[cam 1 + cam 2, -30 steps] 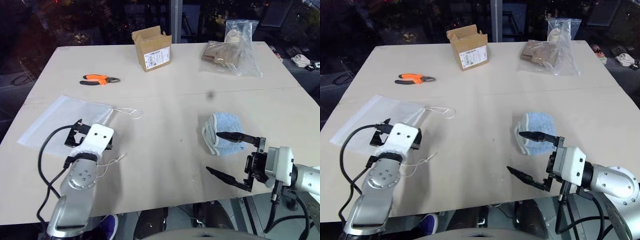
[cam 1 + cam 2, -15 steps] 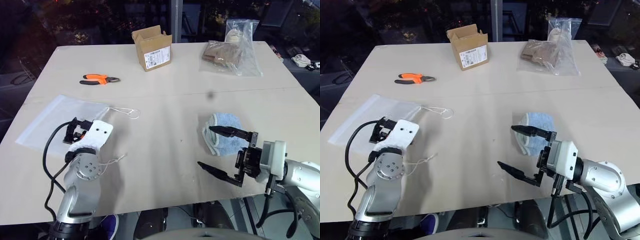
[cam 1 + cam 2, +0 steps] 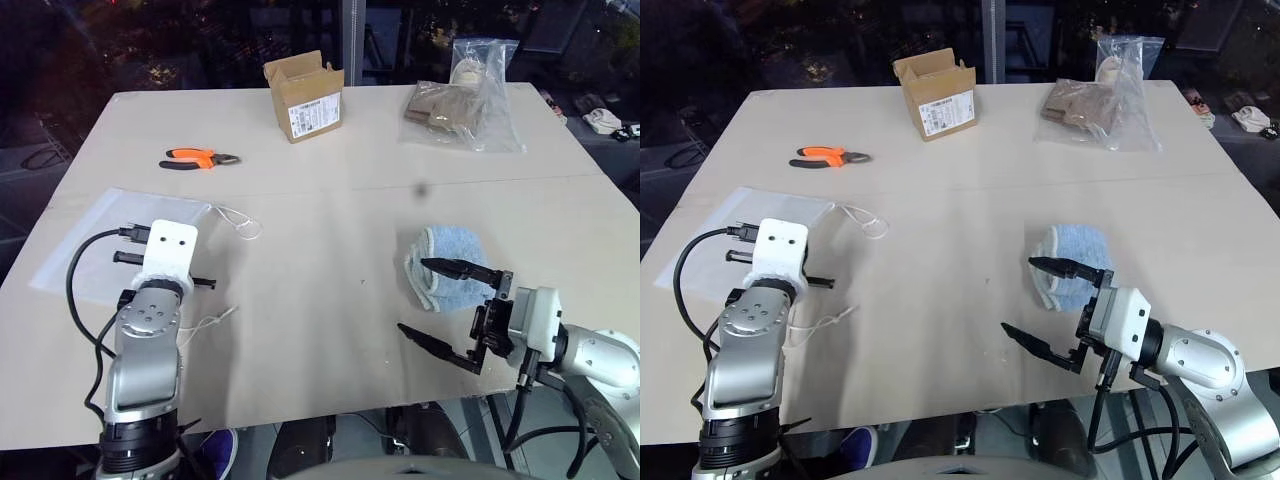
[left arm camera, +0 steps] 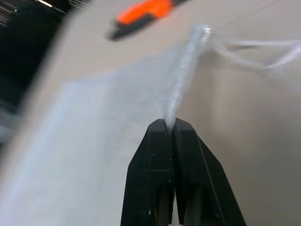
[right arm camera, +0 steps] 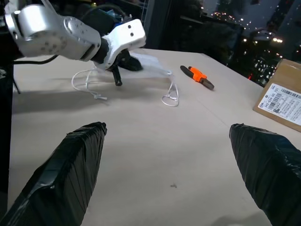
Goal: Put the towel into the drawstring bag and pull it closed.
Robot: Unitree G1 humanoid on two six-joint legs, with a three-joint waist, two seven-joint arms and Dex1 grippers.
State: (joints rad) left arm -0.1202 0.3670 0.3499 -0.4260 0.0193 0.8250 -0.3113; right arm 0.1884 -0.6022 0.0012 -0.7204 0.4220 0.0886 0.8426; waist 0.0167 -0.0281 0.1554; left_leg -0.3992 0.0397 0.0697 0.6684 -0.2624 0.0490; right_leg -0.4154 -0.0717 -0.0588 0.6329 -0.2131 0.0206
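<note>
My left gripper is pinching the bag's opening together in a fold. It should open and take only the bag's upper layer (image 4: 187, 63) to lift the opening for the towel.
The drawstring bag (image 3: 85, 235) lies flat at the table's left, thin and white, and its looped cord (image 3: 238, 222) trails off to the right. My left gripper (image 4: 170, 123) is shut on the bag's edge near its mouth, pinching up a fold of thin plastic. A second length of cord (image 3: 210, 320) lies beside that wrist. The towel (image 3: 452, 268) is a folded light blue bundle at the right front. My right gripper (image 3: 413, 297) stands open just in front of the towel, one finger lying over its near edge, holding nothing.
Orange-handled pliers (image 3: 200, 158) lie behind the bag. An open cardboard box (image 3: 303, 95) and clear plastic bags of tan items (image 3: 462, 105) sit along the far edge of the table (image 3: 330, 220). Bare tabletop separates bag and towel.
My left gripper has rolled upright and closed on the bag's edge. The bag's mouth and cord loop have shifted slightly left. My right gripper stays open by the towel.
</note>
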